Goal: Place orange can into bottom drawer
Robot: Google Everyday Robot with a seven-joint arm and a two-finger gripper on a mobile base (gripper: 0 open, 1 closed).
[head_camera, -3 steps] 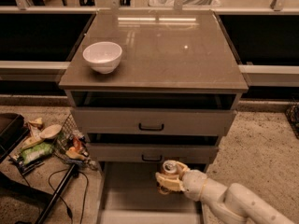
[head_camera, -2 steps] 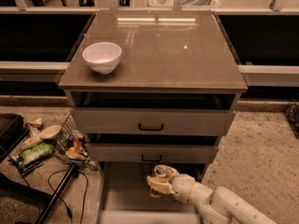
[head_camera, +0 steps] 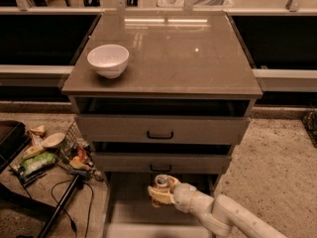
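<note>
My gripper is to release the orange can inside the bottom drawer [head_camera: 129, 197], near the back corner closest to the wire basket.
The bottom drawer [head_camera: 130, 207] is pulled out at the foot of the grey cabinet, its flat grey floor showing. My gripper [head_camera: 159, 191] comes in from the lower right on a white arm and is shut on the orange can [head_camera: 161, 182], whose silver top with pull tab shows between the fingers. The can is held upright over the middle of the drawer, just in front of the middle drawer's face. Whether the can touches the drawer floor I cannot tell.
A white bowl [head_camera: 108, 60] sits on the cabinet top [head_camera: 188, 53] at the left. Two upper drawers with black handles [head_camera: 160, 134] are slightly open. A wire basket of snacks and litter [head_camera: 59, 152] lies on the floor at left, with a black pole [head_camera: 57, 209] and cable.
My gripper with the can has moved left and slightly down, over the bottom drawer's middle.
</note>
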